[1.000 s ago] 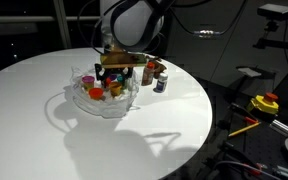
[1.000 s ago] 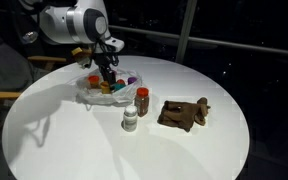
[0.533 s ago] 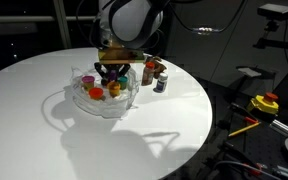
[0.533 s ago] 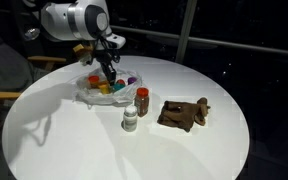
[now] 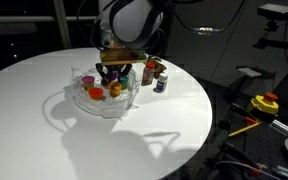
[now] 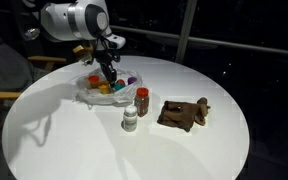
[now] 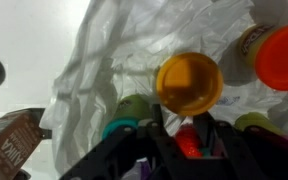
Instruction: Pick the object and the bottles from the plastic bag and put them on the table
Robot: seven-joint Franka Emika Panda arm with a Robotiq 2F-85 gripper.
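Observation:
My gripper's fingers are over the red-orange bottle, short of the yellow-capped bottle. Next, I open them, move over and take the yellow cap (image 7: 189, 83).
A clear plastic bag (image 5: 92, 102) (image 6: 90, 92) (image 7: 114, 45) lies on the round white table (image 5: 134, 140) (image 6: 84, 145) and holds several small bottles. My gripper (image 5: 113, 76) (image 6: 108, 78) (image 7: 187, 138) reaches down into the bag, its fingers close together over a red-orange bottle (image 7: 188, 142). A yellow-capped bottle (image 7: 189, 83) sits just beyond the fingertips, with a green-capped bottle (image 7: 134, 106) and a red-capped one (image 7: 281, 55) around it. On the table outside the bag stand a red-capped brown bottle (image 6: 142, 100), a small white bottle (image 6: 130, 120) and a brown object (image 6: 184, 114).
The red-capped brown bottle also shows at the wrist view's lower left (image 7: 14, 148). A chair (image 6: 4, 95) stands beside the table. A yellow tool (image 5: 266, 103) lies off the table to one side. The background is dark.
Over the past second the gripper shifted slightly within the bag. Nothing has visibly moved in the last half second.

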